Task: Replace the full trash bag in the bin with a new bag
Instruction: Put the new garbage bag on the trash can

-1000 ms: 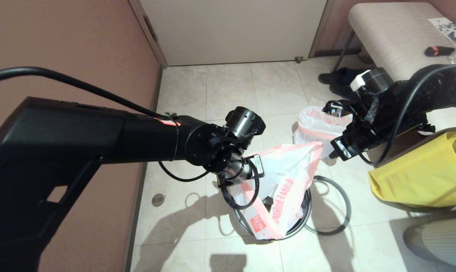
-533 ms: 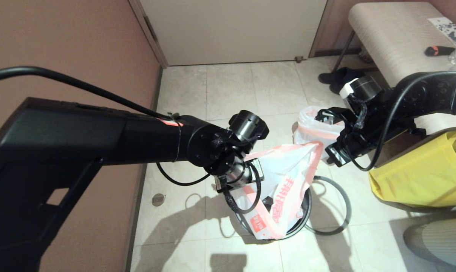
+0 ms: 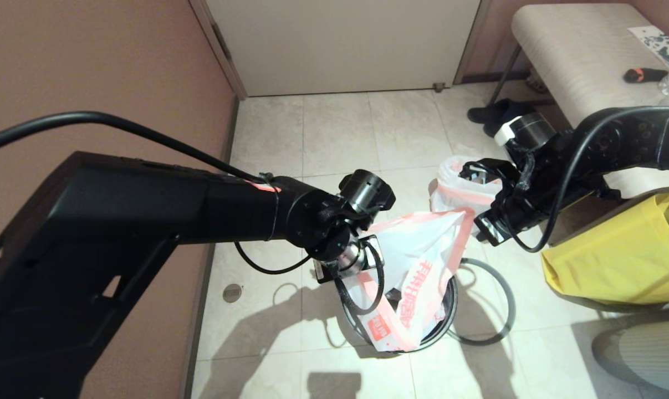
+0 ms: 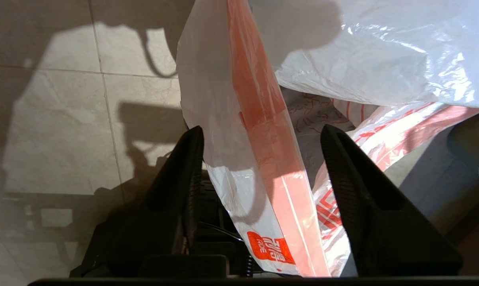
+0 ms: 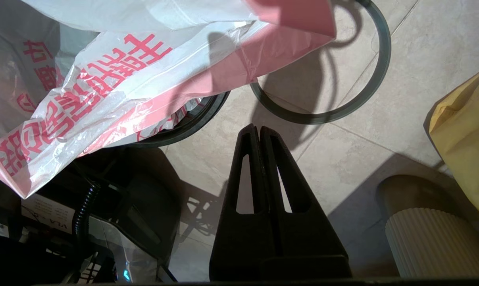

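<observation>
Next, I pinch the bag's pink band [image 4: 278, 157] with my left gripper and push at the bag's raised corner with my closed right gripper to spread it, as the new bag's opening sits crooked over the bin.
The new bag [image 3: 417, 266], limp white plastic with a pink-red band and red print, drapes over and into the bin [image 3: 449, 316], a small black wastebasket. My left gripper [image 4: 261, 131] hangs over the bin's left side and is open. The bag's pink band [image 4: 263, 119] runs loose between its fingers. The bin's grey ring [image 3: 492, 310] lies on the floor against the bin's right side. The full trash bag [image 3: 456, 188] stands on the tiles just behind. My right gripper [image 5: 259, 129] is shut and empty, above the floor near the ring [image 5: 366, 91] and beside the bag's raised corner [image 3: 467, 213].
A big yellow bag [image 3: 617, 260] sits at the right. Behind it is a padded bench [image 3: 578, 50] with dark shoes [image 3: 495, 113] beside it. A brown wall [image 3: 90, 83] runs along the left, with a closed door [image 3: 340, 44] ahead. A ribbed beige object [image 3: 644, 349] stands at near right.
My left gripper's jaws have opened and let go of the new bag's rim. The right arm has shifted slightly left, towards the bag.
</observation>
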Robot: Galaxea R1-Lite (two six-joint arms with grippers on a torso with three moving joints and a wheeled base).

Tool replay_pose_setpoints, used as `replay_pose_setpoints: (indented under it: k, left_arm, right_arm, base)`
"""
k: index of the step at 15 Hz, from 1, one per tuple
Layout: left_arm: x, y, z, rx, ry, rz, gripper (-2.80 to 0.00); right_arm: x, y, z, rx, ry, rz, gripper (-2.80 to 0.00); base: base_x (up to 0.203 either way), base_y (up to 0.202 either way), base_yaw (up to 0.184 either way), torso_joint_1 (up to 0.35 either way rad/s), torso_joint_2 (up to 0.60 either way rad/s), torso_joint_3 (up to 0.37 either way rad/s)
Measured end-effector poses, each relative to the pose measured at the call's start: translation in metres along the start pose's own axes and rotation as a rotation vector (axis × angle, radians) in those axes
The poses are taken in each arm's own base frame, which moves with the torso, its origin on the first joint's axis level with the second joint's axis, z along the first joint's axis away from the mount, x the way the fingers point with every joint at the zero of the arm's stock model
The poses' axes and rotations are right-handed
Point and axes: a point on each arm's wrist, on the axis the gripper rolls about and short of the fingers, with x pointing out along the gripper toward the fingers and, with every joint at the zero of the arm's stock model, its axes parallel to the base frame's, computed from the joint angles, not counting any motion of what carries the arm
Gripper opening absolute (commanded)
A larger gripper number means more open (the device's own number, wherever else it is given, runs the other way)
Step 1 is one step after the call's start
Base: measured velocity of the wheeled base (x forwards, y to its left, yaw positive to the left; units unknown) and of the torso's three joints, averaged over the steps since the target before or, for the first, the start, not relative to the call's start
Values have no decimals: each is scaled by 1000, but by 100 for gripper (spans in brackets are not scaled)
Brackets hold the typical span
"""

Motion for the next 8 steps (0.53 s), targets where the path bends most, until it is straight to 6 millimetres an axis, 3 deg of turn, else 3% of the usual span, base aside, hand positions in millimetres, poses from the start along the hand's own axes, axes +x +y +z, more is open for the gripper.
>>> replay_pose_setpoints:
  k: [6,7,8]
  left_arm:
    - [26,6,1,-10,8,49,0]
    - [28,6,3,-13,6,52,-280]
    - [28,5,4,-15,2,49,-280]
  right_arm:
    - [3,-1,1,5,-14,-3,-280]
    - [3,-1,1,5,-15,-3,-280]
    - [3,0,1,5,-15,-2,-280]
  base:
    - [0,0,0,0,0,0]
    - [0,0,0,0,0,0]
    - [0,0,0,0,0,0]
